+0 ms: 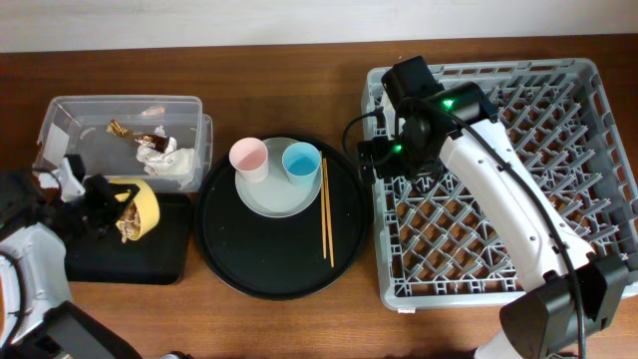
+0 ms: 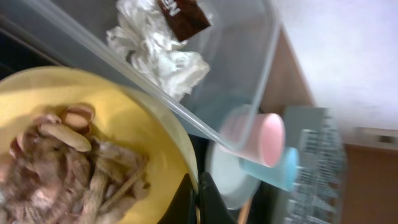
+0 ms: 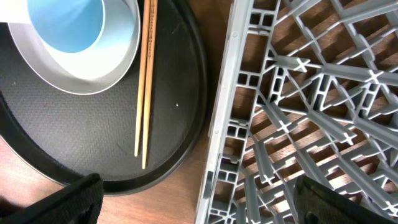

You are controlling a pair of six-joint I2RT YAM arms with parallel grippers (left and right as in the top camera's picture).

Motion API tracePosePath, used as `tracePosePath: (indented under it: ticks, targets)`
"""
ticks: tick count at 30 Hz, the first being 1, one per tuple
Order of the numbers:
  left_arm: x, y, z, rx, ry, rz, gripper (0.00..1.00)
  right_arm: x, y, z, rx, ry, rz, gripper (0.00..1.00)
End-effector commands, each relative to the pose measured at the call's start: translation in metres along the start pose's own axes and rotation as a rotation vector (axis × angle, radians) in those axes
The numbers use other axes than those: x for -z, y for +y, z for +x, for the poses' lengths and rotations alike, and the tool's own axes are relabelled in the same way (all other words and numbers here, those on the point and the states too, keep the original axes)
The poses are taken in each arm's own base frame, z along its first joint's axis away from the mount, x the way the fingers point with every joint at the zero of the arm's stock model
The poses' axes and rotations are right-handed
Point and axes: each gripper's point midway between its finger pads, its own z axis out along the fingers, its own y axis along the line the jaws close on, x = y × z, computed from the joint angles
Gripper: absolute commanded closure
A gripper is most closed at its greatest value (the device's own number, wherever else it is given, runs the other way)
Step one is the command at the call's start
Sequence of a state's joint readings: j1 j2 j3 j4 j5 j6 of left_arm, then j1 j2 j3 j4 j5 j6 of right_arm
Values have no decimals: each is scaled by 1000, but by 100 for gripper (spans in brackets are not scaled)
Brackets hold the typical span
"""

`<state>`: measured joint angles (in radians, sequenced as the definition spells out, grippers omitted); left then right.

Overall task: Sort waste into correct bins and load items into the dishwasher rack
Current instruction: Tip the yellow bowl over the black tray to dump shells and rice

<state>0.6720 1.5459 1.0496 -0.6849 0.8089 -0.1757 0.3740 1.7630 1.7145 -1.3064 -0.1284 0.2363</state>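
My left gripper has the yellow bowl, now tilted over the shallow black tray. It will let the bowl go on the round black tray (image 1: 239, 241) in front of the pale plate.
My left gripper (image 2: 198, 198) is shut on the rim of the yellow bowl (image 1: 143, 204), which is tilted over the shallow black tray (image 1: 130, 261) and holds brown food scraps (image 2: 68, 168). The clear tub (image 1: 60, 115) holds white tissue (image 1: 174, 162) and candy wrappers (image 1: 135, 135); the tissue also shows in the left wrist view (image 2: 155, 53). The pink cup (image 1: 248, 158) and blue cup (image 1: 300, 162) stand on the pale plate (image 1: 269, 199), with the chopsticks (image 1: 326, 211) beside it. My right gripper (image 3: 199, 199) is open and empty above the left edge of the grey rack (image 1: 588, 110).
The plate, cups and chopsticks all rest on a big round black tray (image 1: 229, 259) between the bins and the rack. The rack's left wall (image 3: 221, 118) runs close to that tray's edge. Bare wooden table lies along the front.
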Motion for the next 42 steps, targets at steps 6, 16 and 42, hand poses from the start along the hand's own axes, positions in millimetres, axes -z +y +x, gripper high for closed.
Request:
tracePosePath:
  ticks: [6,16,42]
  targets:
    - [38,-30,0,-44,-103,516,100,2,-1,-1,-4,-10,7,2]
    - [88,-11,-12,28,-230,633,100,2,-1,-1,-4,-10,7,2]
    - [-57,-105,149,-357,278,43,100,5,28,-2,-1,1,-163,2]
